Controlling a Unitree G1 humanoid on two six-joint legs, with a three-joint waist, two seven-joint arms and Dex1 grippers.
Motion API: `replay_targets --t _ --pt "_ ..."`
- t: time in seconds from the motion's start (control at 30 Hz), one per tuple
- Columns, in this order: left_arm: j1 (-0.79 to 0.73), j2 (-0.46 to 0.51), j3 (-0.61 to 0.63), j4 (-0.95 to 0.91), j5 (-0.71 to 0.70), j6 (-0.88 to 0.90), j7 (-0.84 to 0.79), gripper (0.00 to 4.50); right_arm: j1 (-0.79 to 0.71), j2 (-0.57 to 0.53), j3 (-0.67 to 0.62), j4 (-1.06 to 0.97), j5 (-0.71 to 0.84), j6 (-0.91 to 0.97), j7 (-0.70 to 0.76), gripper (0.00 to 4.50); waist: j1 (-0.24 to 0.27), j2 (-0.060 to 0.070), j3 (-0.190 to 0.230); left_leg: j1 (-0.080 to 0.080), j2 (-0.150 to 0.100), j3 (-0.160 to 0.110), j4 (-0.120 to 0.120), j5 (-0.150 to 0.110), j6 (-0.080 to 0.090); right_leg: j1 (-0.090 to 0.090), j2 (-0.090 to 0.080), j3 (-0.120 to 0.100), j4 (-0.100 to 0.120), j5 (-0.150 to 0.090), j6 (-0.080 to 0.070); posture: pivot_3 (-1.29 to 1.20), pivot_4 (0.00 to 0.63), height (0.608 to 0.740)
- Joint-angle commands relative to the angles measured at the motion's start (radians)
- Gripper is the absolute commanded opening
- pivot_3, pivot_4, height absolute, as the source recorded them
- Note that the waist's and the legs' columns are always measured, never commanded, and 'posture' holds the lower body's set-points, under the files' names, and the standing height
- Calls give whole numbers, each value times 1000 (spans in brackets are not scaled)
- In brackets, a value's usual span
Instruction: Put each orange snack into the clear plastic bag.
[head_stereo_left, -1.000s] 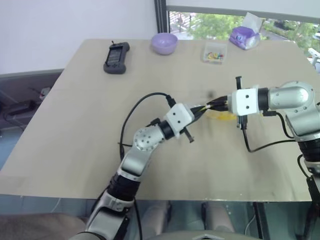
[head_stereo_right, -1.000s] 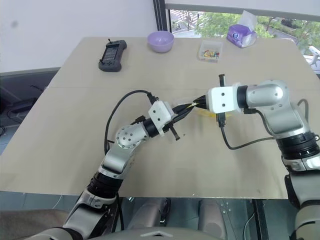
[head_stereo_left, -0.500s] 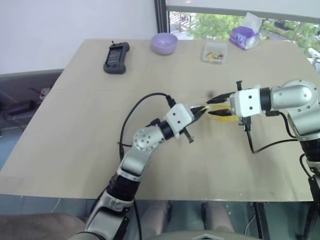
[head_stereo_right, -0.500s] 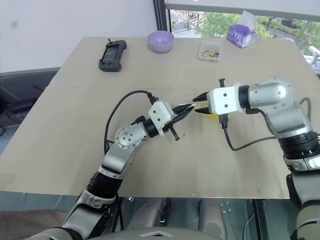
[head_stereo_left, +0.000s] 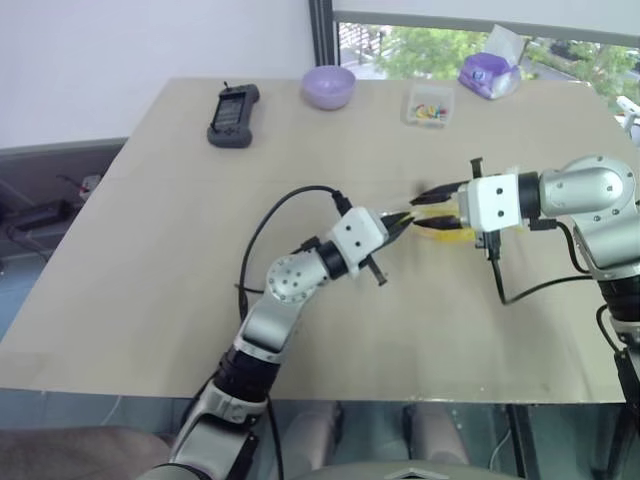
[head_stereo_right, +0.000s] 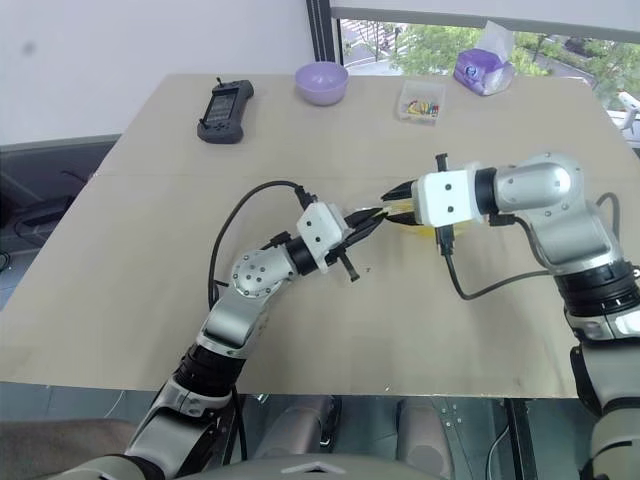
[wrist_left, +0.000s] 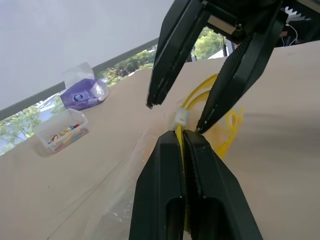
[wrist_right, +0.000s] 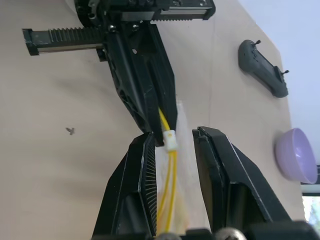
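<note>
The bag's yellow seal runs between the fingers of my open right gripper, so I need to close it next and pinch the seal (wrist_right: 171, 155) beside the white slider.
My left gripper (head_stereo_left: 404, 218) is shut on the yellow seal strip (wrist_left: 192, 95) of the clear plastic bag (head_stereo_left: 446, 232), held just above the middle of the table. A small white slider (wrist_right: 170, 140) sits on the strip right at the left fingertips. The right gripper (head_stereo_left: 416, 208) faces the left one, open, with one finger on each side of the slider and strip and no visible grip on them. Crinkly clear film hangs below the strip (wrist_left: 120, 200). The orange snack is hidden from me.
Along the far edge of the tan table (head_stereo_left: 150, 250) lie a black handheld controller (head_stereo_left: 232, 115), a purple bowl (head_stereo_left: 329, 86), a small clear box of colourful bits (head_stereo_left: 430, 105) and a purple packet (head_stereo_left: 487, 72). A black cable (head_stereo_left: 262, 225) loops from my left wrist.
The right gripper was shut against the bag's strip at the left fingertips; its fingers have since spread apart. Neither arm has shifted, and the left gripper keeps its hold.
</note>
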Motion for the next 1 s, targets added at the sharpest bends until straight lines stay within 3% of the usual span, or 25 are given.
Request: replay_targets --t 0.03,0.33,0.47,0.5,0.9,1.0 --pt "4 -5 -11 -27 -6 -6 -1 0 -31 6 -21 -8 0 -20 -19 1331 0 0 0 0 0 0 0 0 0 0 0 0 0 0 0 0 150 740" --pt "7 -2 -9 -30 -6 -5 -1 0 -30 11 -21 -13 7 -18 -12 1331 0 0 0 0 0 0 0 0 0 0 0 0 0 0 0 0 150 740" --pt "7 -2 -9 -31 -6 -5 -1 0 -27 11 -21 -17 10 -18 -9 119 0 0 0 0 0 0 0 0 0 0 0 0 0 0 0 0 150 740" --pt "7 -2 -9 -31 -6 -4 0 0 -25 10 -21 -18 9 -18 -7 51 0 0 0 0 0 0 0 0 0 0 0 0 0 0 0 0 150 740" --pt "7 0 -11 -31 -7 -6 -1 0 -20 -2 -19 -20 -1 -7 -1 51 0 0 0 0 0 0 0 0 0 0 0 0 0 0 0 0 150 740" --pt "7 1 -11 -30 -7 -7 -1 0 -26 -3 -18 -16 -7 -14 -2 802 0 0 0 0 0 0 0 0 0 0 0 0 0 0 0 0 150 740"
